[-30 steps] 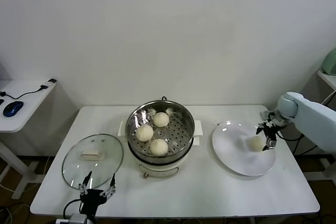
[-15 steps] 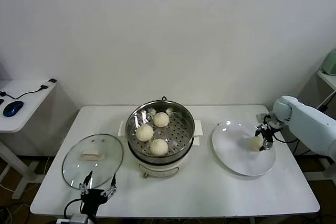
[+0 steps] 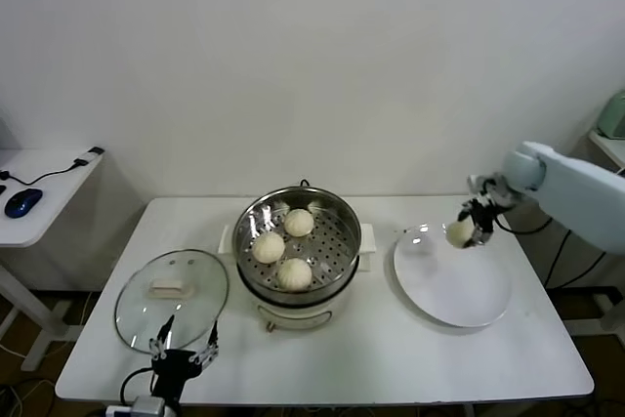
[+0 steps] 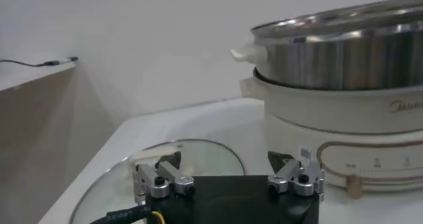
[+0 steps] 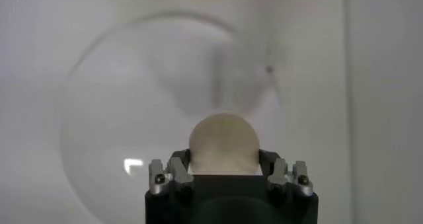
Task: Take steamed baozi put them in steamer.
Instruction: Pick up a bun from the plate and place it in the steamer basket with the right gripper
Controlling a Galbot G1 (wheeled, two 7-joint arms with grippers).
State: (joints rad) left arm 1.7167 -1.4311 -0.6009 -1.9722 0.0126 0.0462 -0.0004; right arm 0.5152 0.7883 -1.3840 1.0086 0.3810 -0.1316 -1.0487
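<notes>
Next, my right gripper lets go of the baozi on the bare part of the steamer tray [image 3: 328,245] that is nearest the white plate.
Three cream-white baozi [image 3: 281,246] lie on the perforated tray of the shiny steamer [image 3: 297,285], which stands mid-table on its white base. My right gripper [image 3: 465,227] is shut on another baozi [image 3: 459,232], holding it in the air above the far edge of the white plate [image 3: 451,290]. In the right wrist view that baozi [image 5: 223,141] sits between the fingers with the plate [image 5: 119,126] below. My left gripper [image 3: 182,352] is parked at the table's near edge by the glass lid, open and empty; the left wrist view shows the gripper [image 4: 228,172] near the steamer [image 4: 344,60].
A round glass lid [image 3: 172,298] with a white handle lies left of the steamer. A side table with a blue mouse [image 3: 23,201] and a cable stands at far left. A pale green object [image 3: 614,114] sits on a shelf at far right.
My right gripper closed on the baozi on the plate, then lifted it up and to the left, off the plate. The left arm has not moved.
</notes>
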